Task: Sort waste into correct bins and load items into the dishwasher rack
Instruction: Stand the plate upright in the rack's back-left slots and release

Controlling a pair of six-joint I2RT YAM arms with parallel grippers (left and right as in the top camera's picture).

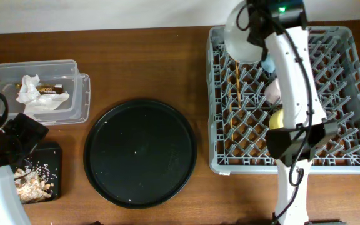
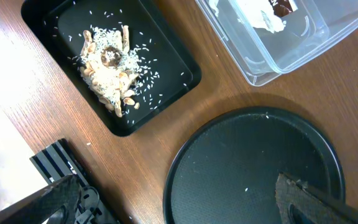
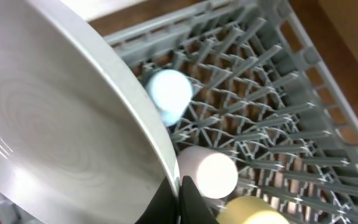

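Next, my right gripper releases the round white plate so that it is on edge between the grey rack's side and the chopsticks (image 1: 224,50).
My right gripper (image 3: 180,198) is shut on the rim of the round white plate (image 3: 55,118) and holds it on edge over the far left part of the grey dishwasher rack (image 1: 349,94). In the rack lie the chopsticks (image 1: 237,87), the blue cup (image 3: 168,93), the pink cup (image 3: 213,173) and the yellow bowl (image 3: 253,211). My left gripper (image 2: 179,208) is open and empty above the table near the flat black tray (image 2: 173,46), which holds food scraps (image 2: 107,68). The clear tub (image 1: 74,94) holds the tissue and wrapper (image 1: 39,97).
The large round black tray (image 1: 140,153) lies between the bins and the rack, with a few white crumbs on it. The black tray (image 1: 50,156) sits at the table's front left corner, just in front of the tub.
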